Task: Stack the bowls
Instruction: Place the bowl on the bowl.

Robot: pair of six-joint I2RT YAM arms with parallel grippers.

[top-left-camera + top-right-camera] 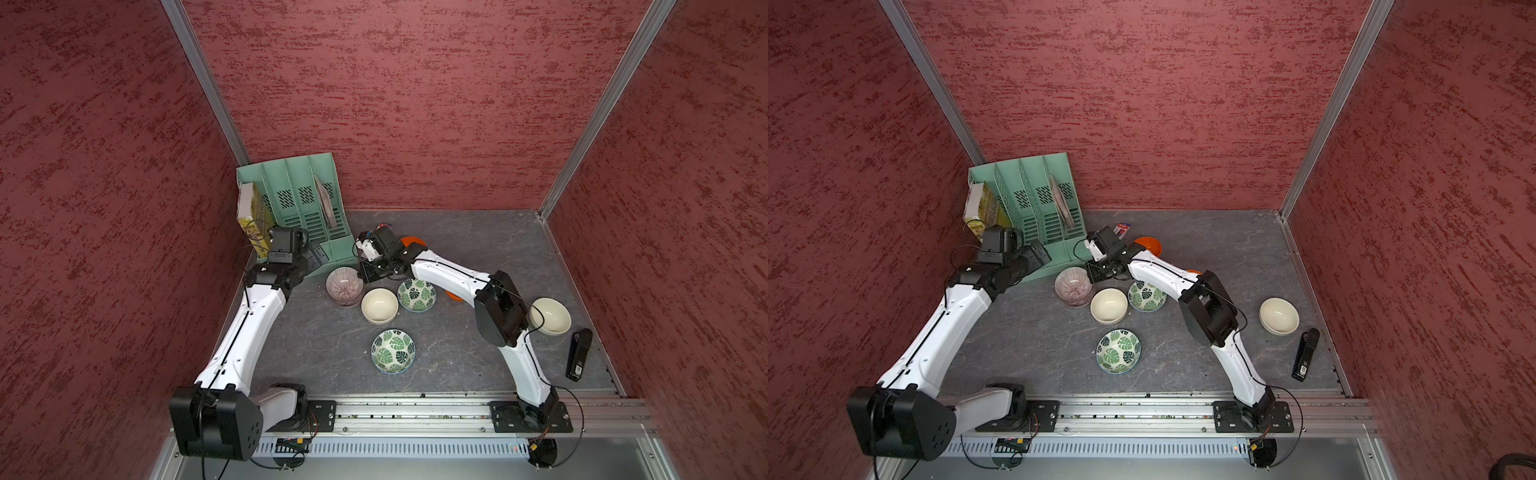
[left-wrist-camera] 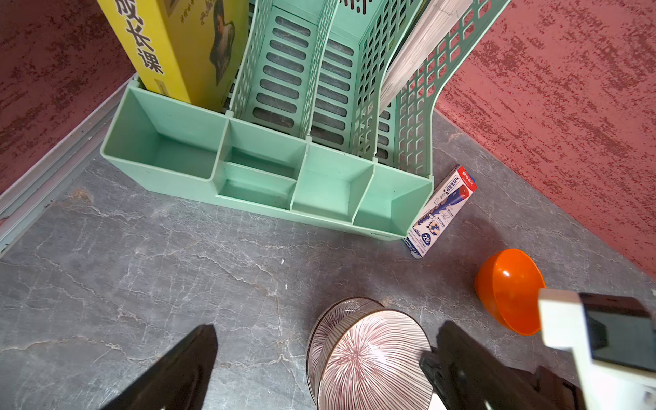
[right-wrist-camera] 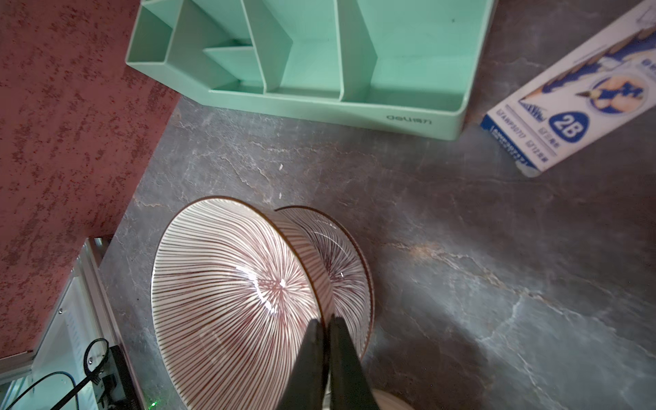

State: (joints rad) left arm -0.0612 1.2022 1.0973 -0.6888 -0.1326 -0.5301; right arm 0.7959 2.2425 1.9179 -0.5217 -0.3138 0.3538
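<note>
Next, my right gripper lets go of the upper striped bowl inside the lower striped bowl (image 1: 347,291) (image 3: 300,300), beside the cream bowl.
Two purple-grey striped bowls are near the green organizer, one held above the other. The upper one (image 3: 230,294) (image 1: 343,286) is held tilted above the lower one (image 3: 346,255) (image 2: 340,312). My right gripper (image 3: 326,319) (image 1: 365,276) is shut on the upper bowl's rim. My left gripper (image 2: 328,328) (image 1: 318,253) hangs open just left of that pair, holding nothing. A cream bowl (image 1: 379,305) and a leaf-patterned bowl (image 1: 416,295) stand beside the striped pair. Another leaf bowl (image 1: 392,351) sits nearer the front, and another cream bowl (image 1: 550,316) at the right. An orange bowl (image 1: 413,241) (image 2: 507,287) lies behind my right wrist; a second orange bowl (image 1: 453,296) peeks from under that forearm.
A green desk organizer (image 1: 291,199) with a yellow book (image 1: 249,220) fills the back left corner. A pencil box (image 2: 442,209) lies against its right end. A black device (image 1: 578,353) lies at the right edge. Red walls close in three sides.
</note>
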